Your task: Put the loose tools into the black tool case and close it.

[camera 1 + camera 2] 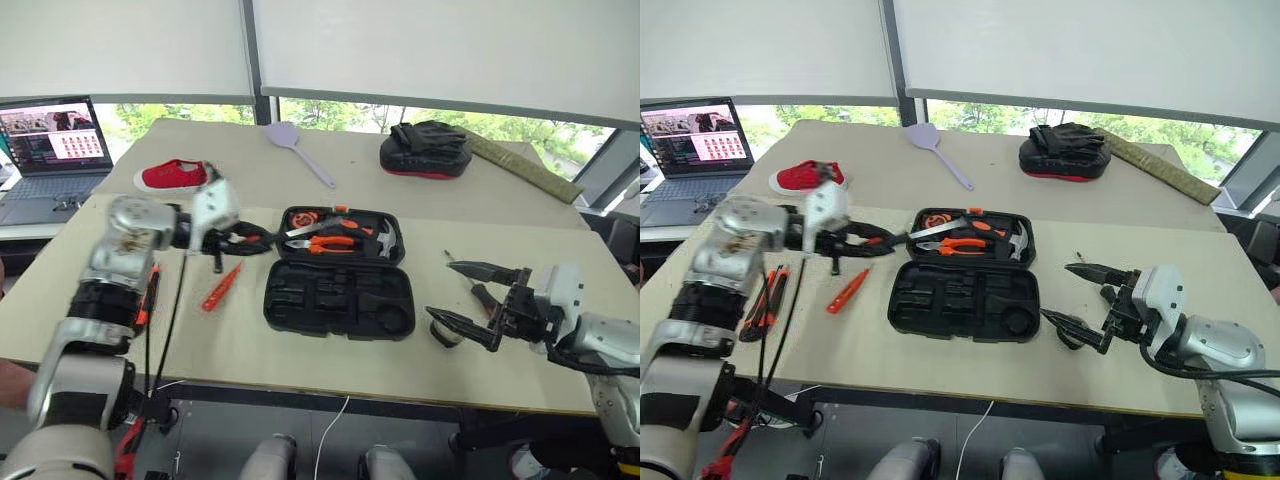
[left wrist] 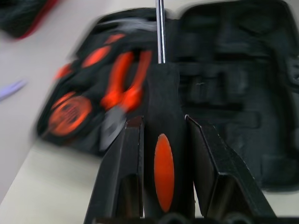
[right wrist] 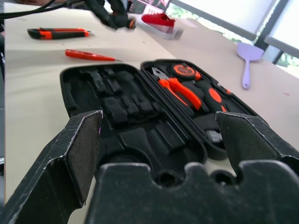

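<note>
Next, my left gripper lets go of the black-and-orange screwdriver in the case's near half, lengthwise in the hollow [image 1: 323,270] [image 2: 188,86] beside the case's hinge.
The black tool case [image 1: 338,300] lies open in the middle of the table, its near half holding bare recesses. My left gripper [image 2: 163,120] is shut on a black-and-orange screwdriver [image 2: 161,158], whose shaft points toward the case's left end; the gripper [image 1: 236,240] hovers just left of the case. A small all-orange screwdriver [image 1: 221,288] lies on the table below it, and an orange-black utility knife [image 3: 58,33] lies farther left. My right gripper [image 1: 440,288] is open to the right of the case, level, above a small grey tape roll [image 1: 446,335].
Orange pliers [image 1: 335,242], a hammer and a tape measure sit in the case's far half. At the back lie a lilac spatula [image 1: 296,146], a black mitt with a red edge [image 1: 425,151] and a red shoe [image 1: 175,176]. A laptop [image 1: 55,150] stands on the far left.
</note>
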Robot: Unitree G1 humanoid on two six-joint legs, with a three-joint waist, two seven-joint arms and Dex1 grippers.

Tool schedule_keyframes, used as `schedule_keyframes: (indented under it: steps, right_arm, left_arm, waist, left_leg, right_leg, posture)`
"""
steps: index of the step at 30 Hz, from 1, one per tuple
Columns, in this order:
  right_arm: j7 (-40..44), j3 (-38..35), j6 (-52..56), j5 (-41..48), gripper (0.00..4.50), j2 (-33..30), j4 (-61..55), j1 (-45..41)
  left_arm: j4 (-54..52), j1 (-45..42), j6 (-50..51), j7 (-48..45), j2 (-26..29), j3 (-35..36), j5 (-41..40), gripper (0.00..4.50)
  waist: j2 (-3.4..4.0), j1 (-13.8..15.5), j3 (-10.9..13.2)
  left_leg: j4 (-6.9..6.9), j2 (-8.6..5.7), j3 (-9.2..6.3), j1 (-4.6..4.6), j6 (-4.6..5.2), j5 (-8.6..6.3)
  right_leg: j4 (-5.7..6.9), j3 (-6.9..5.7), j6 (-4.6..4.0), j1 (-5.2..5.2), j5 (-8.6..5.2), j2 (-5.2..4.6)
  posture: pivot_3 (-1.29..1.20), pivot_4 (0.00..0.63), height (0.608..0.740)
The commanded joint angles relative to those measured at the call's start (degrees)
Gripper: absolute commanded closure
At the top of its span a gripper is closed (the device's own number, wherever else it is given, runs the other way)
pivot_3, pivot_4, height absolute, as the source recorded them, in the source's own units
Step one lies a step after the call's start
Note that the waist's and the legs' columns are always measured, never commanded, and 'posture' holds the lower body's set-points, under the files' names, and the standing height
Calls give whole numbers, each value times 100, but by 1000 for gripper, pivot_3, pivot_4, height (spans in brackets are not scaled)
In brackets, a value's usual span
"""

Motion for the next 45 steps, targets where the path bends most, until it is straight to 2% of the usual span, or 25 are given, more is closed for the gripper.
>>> schedule_keyframes:
  steps: [1, 5, 15, 26, 28, 29, 32, 33, 36, 39, 40, 41, 45]
  right_arm:
    - [131, -54, 121, 3, 0, -139, -115, 18]
    - [-15, -111, 228, 43, 0, -45, -229, 68]
    - [-247, -184, 509, 127, 0, -13, -826, 439]
    - [-469, -114, 853, 358, 0, 125, -1297, 622]
    - [-488, -110, 903, 396, 0, 143, -1346, 645]
    - [-494, -114, 927, 414, 0, 154, -1373, 665]
    - [-514, -137, 983, 457, 0, 186, -1430, 718]
    - [-520, -148, 998, 476, 0, 191, -1445, 742]
    - [-517, -190, 1020, 518, 0, 209, -1467, 819]
    - [-523, -245, 996, 544, 0, 252, -1434, 892]
    - [-523, -258, 986, 550, 0, 260, -1431, 910]
    - [-528, -261, 966, 547, 0, 282, -1411, 920]
    - [-540, -236, 937, 509, 0, 353, -1375, 929]
  left_arm:
    - [77, -6, -402, 427, -214, -353, 601, 3625]
    - [258, -84, -383, 801, -398, -436, 875, 3625]
    - [619, -190, -769, 928, -499, -672, 1362, 3625]
    - [885, -373, -786, 1265, -786, -612, 1532, 3625]
    - [879, -376, -905, 1341, -822, -561, 1500, 2626]
    - [847, -363, -987, 1313, -815, -548, 1471, 2410]
    - [715, -289, -1073, 1271, -903, -339, 1145, 1221]
    - [553, -246, -824, 1218, -1016, -142, 823, 921]
    - [78, -136, 148, 1085, -1257, 315, 50, 921]
    - [-31, 20, 557, 1208, -1294, 470, -109, 921]
    - [-43, 63, 641, 1287, -1312, 512, -130, 1450]
    - [65, 136, 751, 1467, -1369, 542, -107, 1576]
    - [326, 372, 1026, 1929, -1539, 460, 67, 3059]
  waist:
    - [-1, -11, 1]
    - [-1, -40, 2]
    - [-1, 11, 2]
    - [-2, 12, 2]
    - [-2, 12, 2]
    - [-2, 12, 2]
    - [-2, 11, 2]
    - [-1, 11, 2]
    - [-2, 15, 2]
    - [-1, 8, 2]
    - [0, -3, 1]
    - [0, -16, 1]
    - [0, -1, 1]
  left_leg:
    - [3, 2, 0, -1, 0, 0]
    - [5, 3, 0, 0, 0, 0]
    - [13, 1, -1, -1, 1, 0]
    - [23, 1, -2, -3, 1, 0]
    - [23, 1, -2, -3, 0, 0]
    - [23, 1, -2, -3, 1, 0]
    - [24, 1, -2, -3, 1, 0]
    - [23, 2, -2, -4, 1, 0]
    - [30, 2, -5, -8, 1, 0]
    - [36, 1, -5, -10, 4, -2]
    - [36, 0, -5, -9, 4, -2]
    - [36, 0, -5, -7, 4, -2]
    - [39, 2, -6, -3, 5, -2]
  right_leg:
    - [2, -1, 0, -1, 0, 2]
    - [9, 0, 1, -3, -1, 6]
    - [10, -2, 7, 0, 0, 5]
    - [10, -1, 52, 3, -19, 4]
    - [10, -1, 52, 3, -19, 4]
    - [10, -1, 52, 3, -19, 4]
    - [10, -1, 51, 2, -19, 4]
    - [10, -1, 50, 2, -18, 4]
    - [11, -3, 50, 2, -17, 4]
    - [11, -4, 52, 4, -16, 3]
    - [12, -4, 52, 4, -16, 3]
    - [13, -1, 52, 4, -16, 4]
    - [20, -1, 55, 5, -17, 7]
  posture:
    - [0, 150, 740]
    - [0, 150, 740]
    - [0, 150, 740]
    - [0, 150, 740]
    - [0, 150, 740]
    - [0, 150, 740]
    - [0, 150, 740]
    - [0, 150, 740]
    - [0, 150, 740]
    - [0, 150, 740]
    - [0, 150, 740]
    - [0, 150, 740]
    - [0, 150, 740]
